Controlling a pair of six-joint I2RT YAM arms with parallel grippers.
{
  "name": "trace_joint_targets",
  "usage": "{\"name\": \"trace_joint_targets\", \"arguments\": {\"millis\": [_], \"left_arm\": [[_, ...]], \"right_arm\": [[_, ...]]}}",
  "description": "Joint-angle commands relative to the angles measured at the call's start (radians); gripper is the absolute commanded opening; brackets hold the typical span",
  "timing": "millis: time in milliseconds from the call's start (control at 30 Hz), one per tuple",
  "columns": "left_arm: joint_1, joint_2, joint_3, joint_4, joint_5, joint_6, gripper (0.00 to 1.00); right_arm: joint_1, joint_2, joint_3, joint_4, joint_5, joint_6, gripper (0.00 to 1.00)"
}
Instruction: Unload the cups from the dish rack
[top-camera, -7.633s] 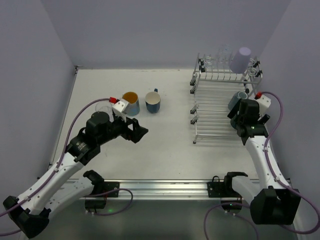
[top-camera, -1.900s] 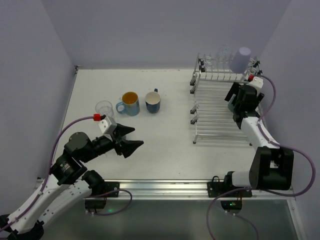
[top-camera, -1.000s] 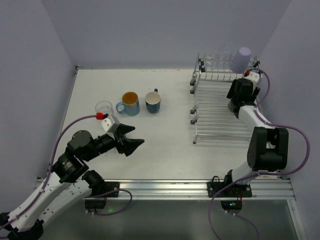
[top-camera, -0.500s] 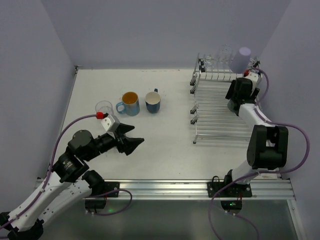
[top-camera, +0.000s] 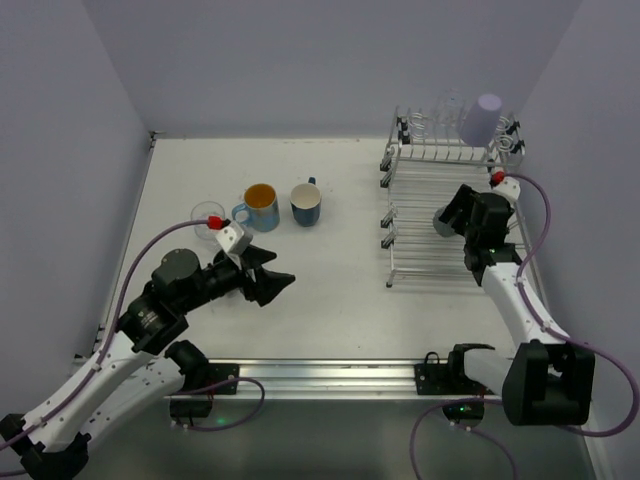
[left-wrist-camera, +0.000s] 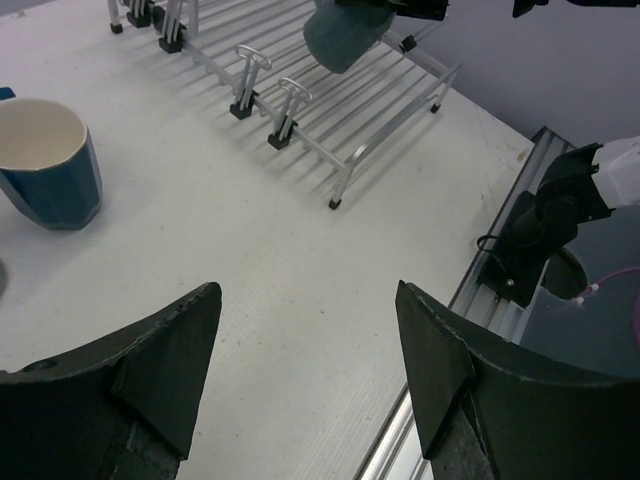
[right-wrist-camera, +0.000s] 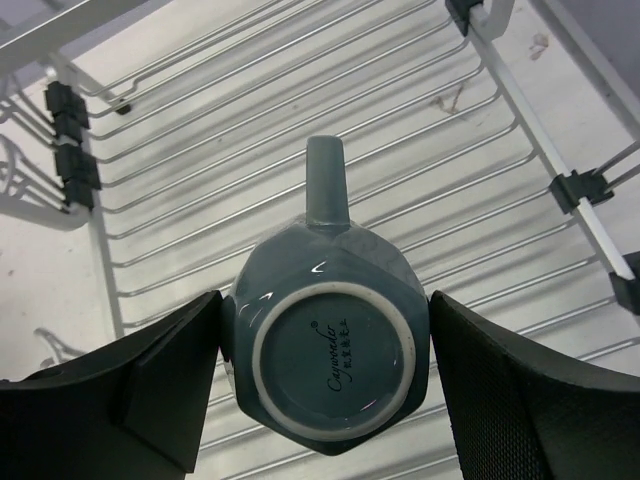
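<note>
I take hold of the dark teal mug's rim (top-camera: 437, 224) (left-wrist-camera: 320, 58) next with my left gripper, since my right gripper is holding the mug near its base.
My right gripper (right-wrist-camera: 325, 370) is shut on a dark teal handled mug (right-wrist-camera: 325, 350), its base toward the wrist camera, held above the bars of the wire dish rack (top-camera: 440, 215). The mug (top-camera: 446, 217) also shows in the top view and in the left wrist view (left-wrist-camera: 345, 35). A lavender tumbler (top-camera: 482, 118) and clear glasses (top-camera: 445, 108) sit on the rack's upper tier. On the table stand a blue mug, orange inside (top-camera: 259, 207), a blue mug, white inside (top-camera: 306, 203), and a clear glass (top-camera: 208, 217). My left gripper (top-camera: 281, 281) is open and empty over the table.
The rack's near edge and feet (left-wrist-camera: 335, 203) show in the left wrist view, with the white-inside mug (left-wrist-camera: 45, 160) at the left. The metal rail (top-camera: 330, 376) with the arm bases runs along the table's near edge. Walls close in on both sides.
My right gripper has come away from the rack's upper right with the dark teal mug, moving nearer and left. My left arm has shifted slightly right and forward.
</note>
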Motion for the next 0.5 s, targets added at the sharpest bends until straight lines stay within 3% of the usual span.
{"name": "trace_joint_targets", "arguments": {"millis": [0, 167, 467], "left_arm": [[0.006, 0.031, 0.034, 0.084, 0.059, -0.064, 0.74], [0.005, 0.101, 0.028, 0.163, 0.099, -0.182, 0.74], [-0.006, 0.303, -0.044, 0.554, 0.168, -0.372, 0.72]], "right_arm": [[0.002, -0.095, -0.023, 0.089, -0.066, 0.079, 0.29], [0.002, -0.112, -0.041, 0.096, -0.092, 0.092, 0.26], [0.002, -0.214, -0.048, 0.087, -0.19, 0.124, 0.22]]}}
